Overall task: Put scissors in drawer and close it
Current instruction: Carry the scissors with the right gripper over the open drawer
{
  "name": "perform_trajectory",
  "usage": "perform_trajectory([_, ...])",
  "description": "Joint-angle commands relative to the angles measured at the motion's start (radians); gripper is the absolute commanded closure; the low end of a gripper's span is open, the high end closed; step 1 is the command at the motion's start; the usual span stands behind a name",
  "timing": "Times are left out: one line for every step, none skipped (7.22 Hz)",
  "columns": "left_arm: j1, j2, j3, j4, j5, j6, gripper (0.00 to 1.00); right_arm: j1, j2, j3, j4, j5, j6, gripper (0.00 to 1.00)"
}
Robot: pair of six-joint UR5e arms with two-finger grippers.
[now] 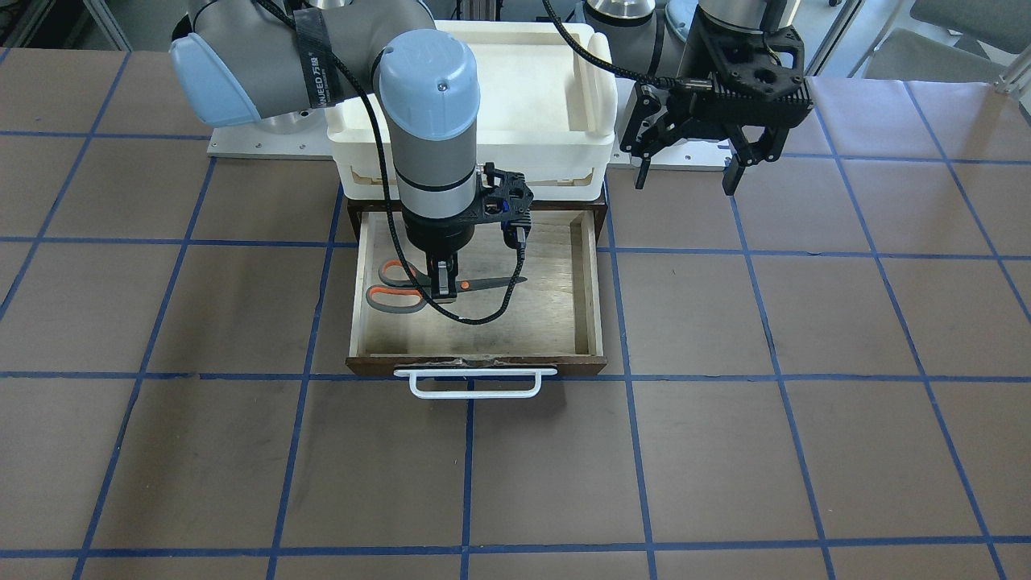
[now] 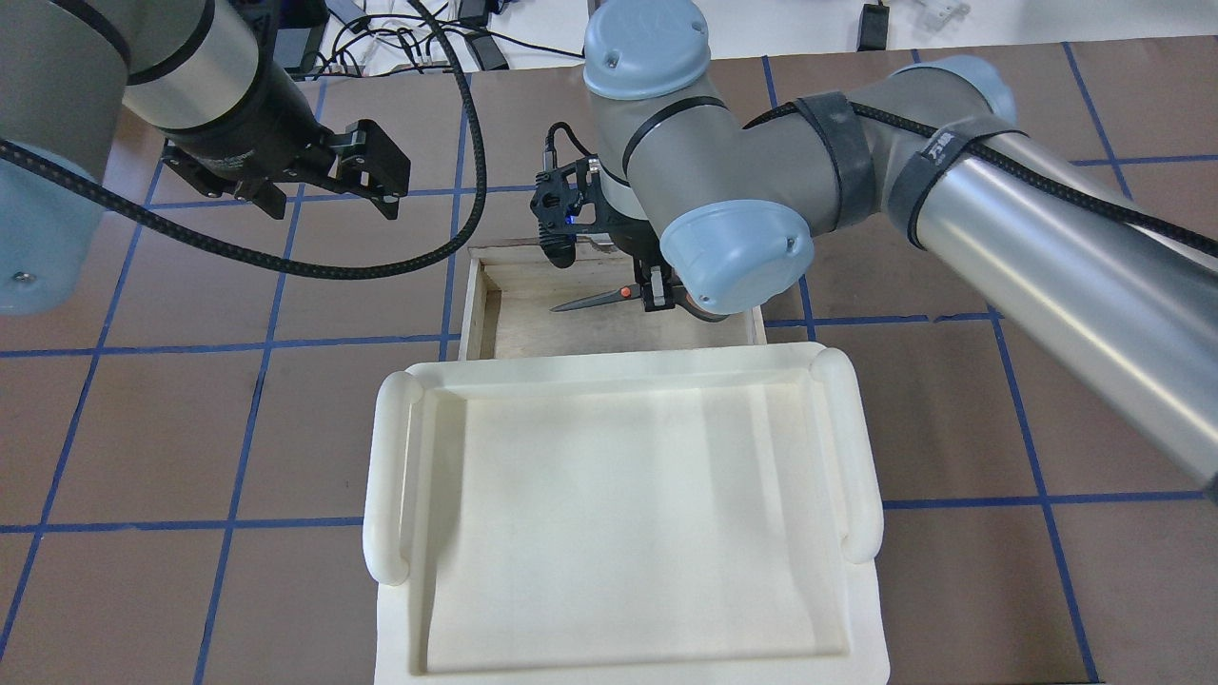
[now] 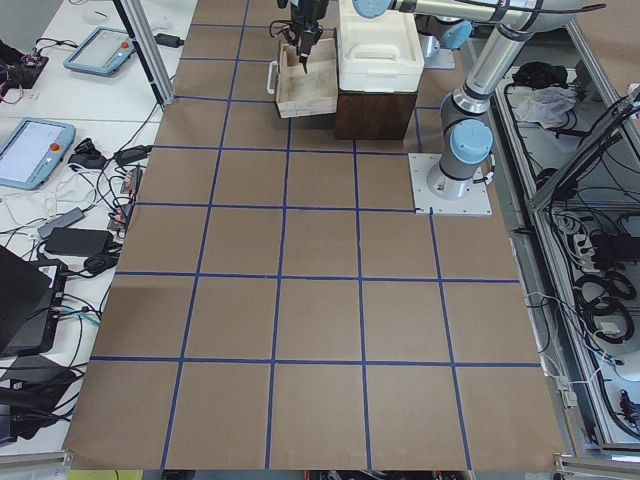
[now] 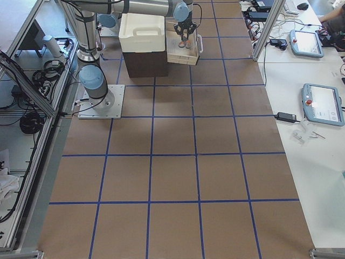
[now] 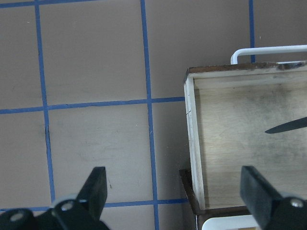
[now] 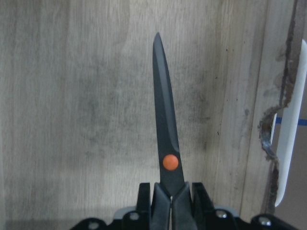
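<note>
The robot's right gripper needs to release the scissors on the middle of the drawer's wood bottom (image 1: 474, 298) (image 6: 132, 152), behind the white bar handle.
The scissors (image 1: 483, 283) have grey handles lined orange-red, and their blades point along the open drawer (image 1: 597, 282). My right gripper (image 1: 441, 283) reaches straight down into the drawer and is shut on the scissors near the orange pivot. They are held low over the wood floor; I cannot tell whether they touch it. The right wrist view shows the closed blades (image 6: 165, 120) between my fingers (image 6: 199, 196). My left gripper (image 1: 689, 169) is open and empty, hovering above the table beside the cabinet. The left wrist view shows the drawer's corner (image 5: 194, 143) and the blade tip (image 5: 288, 125).
A white plastic tray (image 2: 385, 495) sits on top of the dark brown cabinet (image 3: 375, 110). The drawer's white bar handle (image 1: 474, 385) sticks out toward the table's middle. Brown table with blue grid lines (image 1: 725, 451) lies around the cabinet.
</note>
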Motion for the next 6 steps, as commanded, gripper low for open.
perform_trajectory([-0.002, -0.001, 0.0, 0.0, -0.002, -0.002, 0.0, 0.011, 0.013, 0.012, -0.04, 0.017, 0.046, 1.0])
perform_trajectory([-0.002, 0.0, 0.0, -0.002, 0.0, -0.002, 0.0, 0.039, 0.019, 0.019, -0.051, 0.017, 0.073, 1.0])
perform_trajectory([-0.002, 0.0, 0.0, -0.003, -0.003, 0.0, 0.0, 0.051, 0.033, 0.022, -0.065, 0.017, 0.081, 1.0])
perform_trajectory([0.0, -0.001, 0.002, 0.0, -0.003, 0.0, 0.0, 0.051, 0.036, 0.025, -0.066, 0.017, 0.077, 1.0])
perform_trajectory([0.0, -0.001, 0.002, 0.0, -0.003, 0.0, 0.0, 0.051, 0.039, 0.026, -0.063, 0.018, 0.081, 1.0])
perform_trajectory([0.0, 0.0, 0.008, 0.001, 0.0, -0.002, 0.0, 0.051, 0.045, 0.026, -0.066, 0.02, 0.08, 1.0])
